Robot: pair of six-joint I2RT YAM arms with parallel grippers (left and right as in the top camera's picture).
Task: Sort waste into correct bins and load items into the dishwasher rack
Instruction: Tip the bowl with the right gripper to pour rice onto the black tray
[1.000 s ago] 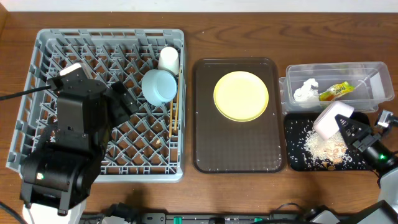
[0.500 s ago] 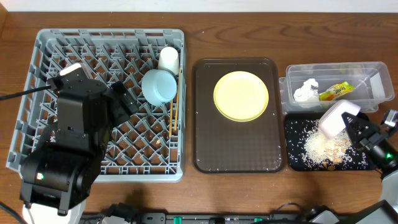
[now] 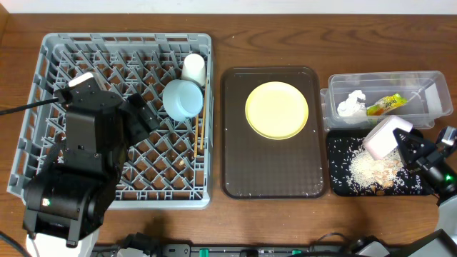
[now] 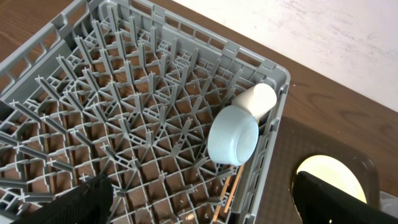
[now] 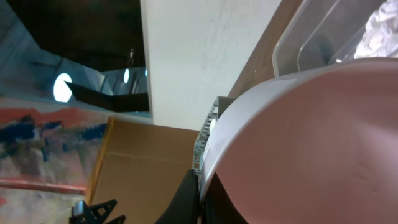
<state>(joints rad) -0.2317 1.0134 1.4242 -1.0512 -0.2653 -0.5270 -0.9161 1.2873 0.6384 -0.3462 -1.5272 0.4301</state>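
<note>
The robot's right gripper needs to set the white bowl, now held tilted over the black tray, down on the brown serving tray (image 3: 272, 173), between the yellow plate and the tray's front edge.
My right gripper (image 3: 404, 147) is shut on the rim of the white bowl (image 3: 386, 137), holding it tilted over the black tray (image 3: 337, 183), where a heap of rice scraps (image 3: 372, 170) lies. In the right wrist view the bowl (image 5: 311, 143) fills the lower right of the frame, with its rim pinched in the gripper (image 5: 200, 184). The clear tub (image 3: 427, 80) holds the napkin (image 3: 350, 105) and the snack wrapper (image 3: 385, 105). The blue bowl (image 3: 182, 98), white cup (image 3: 193, 68) and chopsticks (image 3: 199, 133) lie in the grey rack (image 3: 43, 93). My left gripper (image 4: 211, 208) hangs open above the rack.
The yellow plate (image 3: 277, 109) lies on the brown serving tray (image 3: 235, 171) between the rack and the bins. The left arm's black body covers the rack's left half. Dark gear and cables run along the front edge.
The right gripper has shifted the white bowl slightly to the right over the black tray. The left arm has not moved.
</note>
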